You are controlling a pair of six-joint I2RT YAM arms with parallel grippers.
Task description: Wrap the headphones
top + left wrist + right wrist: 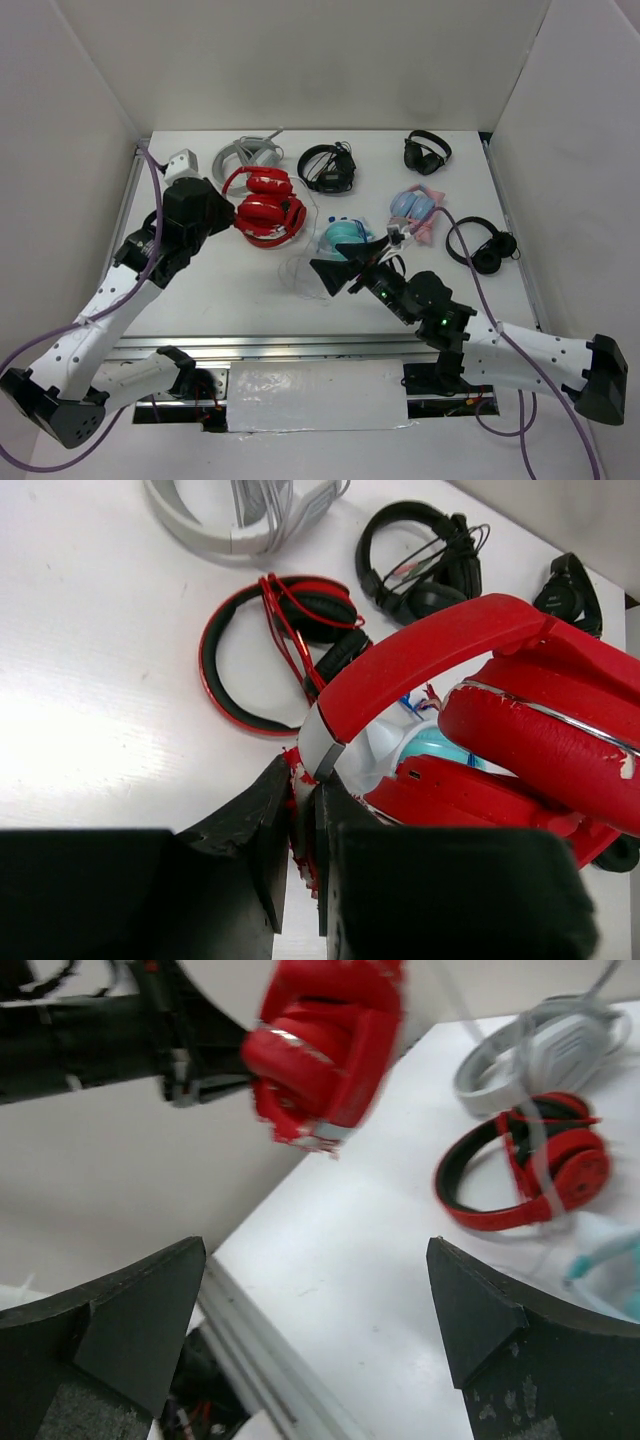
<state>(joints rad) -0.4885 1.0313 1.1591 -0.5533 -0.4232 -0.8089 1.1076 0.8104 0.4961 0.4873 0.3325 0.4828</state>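
Next, I close my right gripper on the lower hanging part of the white cable (308, 247) (552, 1204), between the red-and-black hoop headphones and the teal headphones.
The glossy all-red headphones (270, 216) hang folded in the air over the back left of the table. My left gripper (228, 213) is shut on their headband beside the grey hinge (322, 748), with the big red earcups (540, 730) to its right. They also show in the right wrist view (325, 1050), up in the air. A thin white cable (297, 270) loops down from them toward the table. My right gripper (338, 270) is open wide and empty, pointing left at the headphones, just below and to their right; its fingertips (195, 1255) stand far apart.
Red-and-black hoop headphones (256, 181) lie beneath the held pair. Grey headphones (245, 155) and black headphones (327, 167) lie at the back. A teal pair (347, 235), a pink-blue pair (415, 208) and two more black pairs (427, 152) (487, 247) lie to the right.
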